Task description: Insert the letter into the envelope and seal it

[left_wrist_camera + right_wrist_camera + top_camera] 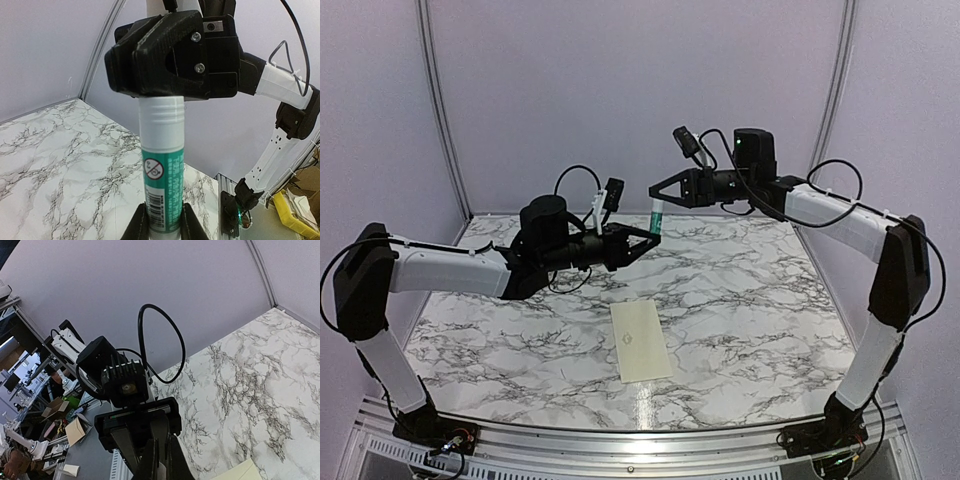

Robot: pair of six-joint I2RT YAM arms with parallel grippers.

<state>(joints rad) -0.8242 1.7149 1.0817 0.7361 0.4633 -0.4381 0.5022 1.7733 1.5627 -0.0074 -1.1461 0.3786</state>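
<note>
Next, I let go of the glue tube with my left gripper on the marble table (579,358) next to the cream envelope's long edge, facing that arm's base. The tube is upright in mid-air now.
A white-and-green glue tube (656,215) is held upright in mid-air over the back of the table. My left gripper (646,240) is shut on its lower end; in the left wrist view its fingers (141,226) clamp the tube (161,170). My right gripper (658,195) is shut just above the tube's top end, seen from below in the left wrist view (172,55). The cream envelope (642,340) lies flat on the table in front of both grippers; its corner shows in the right wrist view (240,473). The white letter is not in view.
The marble table (770,300) is walled by pale panels at the back and sides. A metal rail (620,440) runs along the near edge by the arm bases. Boxes and clutter lie beyond the table in the wrist views.
</note>
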